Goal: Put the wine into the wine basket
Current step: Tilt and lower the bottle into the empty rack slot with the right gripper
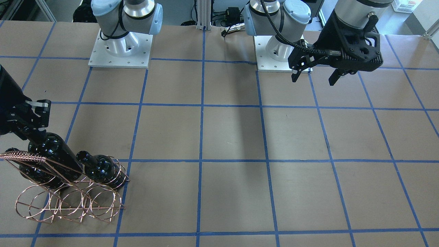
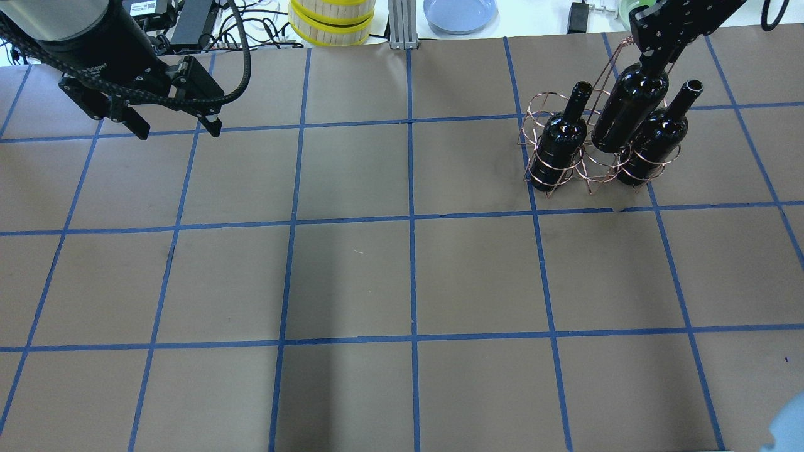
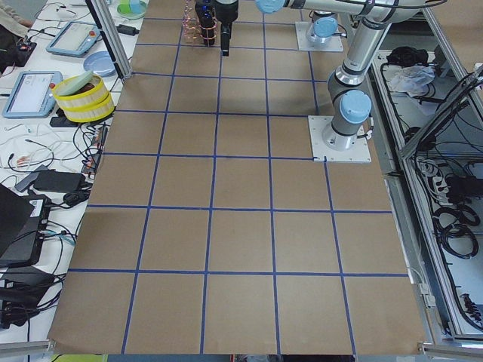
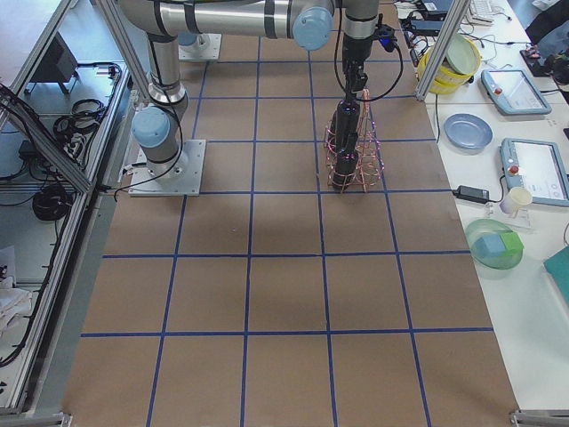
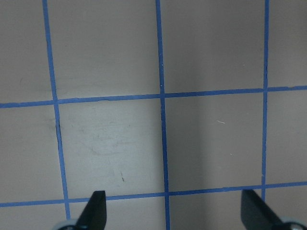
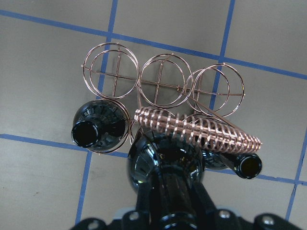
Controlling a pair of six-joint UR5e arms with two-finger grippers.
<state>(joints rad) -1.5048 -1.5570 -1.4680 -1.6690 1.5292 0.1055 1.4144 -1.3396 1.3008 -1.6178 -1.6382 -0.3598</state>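
My right gripper should release the wine in the basket's middle hoop (image 1: 73, 168) (image 6: 159, 132) between the other black bottles.
My right gripper (image 2: 653, 58) is shut on the neck of the wine (image 2: 628, 110), a glossy black bottle, tilted, with its base in the middle of the wine basket (image 2: 590, 171), a copper wire rack. Two identical bottles stand in the hoops on either side, one on the left (image 2: 561, 141) and one on the right (image 2: 656, 141). The right wrist view looks down on the held wine (image 6: 165, 160), the twisted handle (image 6: 196, 127) and three hoops without bottles. In the front view the wine (image 1: 55, 151) leans into the basket (image 1: 68, 202). My left gripper (image 2: 173, 129) is open and holds nothing, far off over bare table.
Yellow-rimmed round boxes (image 2: 331, 19) and a blue plate (image 2: 460, 12) sit beyond the table's far edge. The arm bases (image 1: 120, 48) stand at the robot's side. Brown paper with blue tape lines covers the table (image 2: 408, 276).
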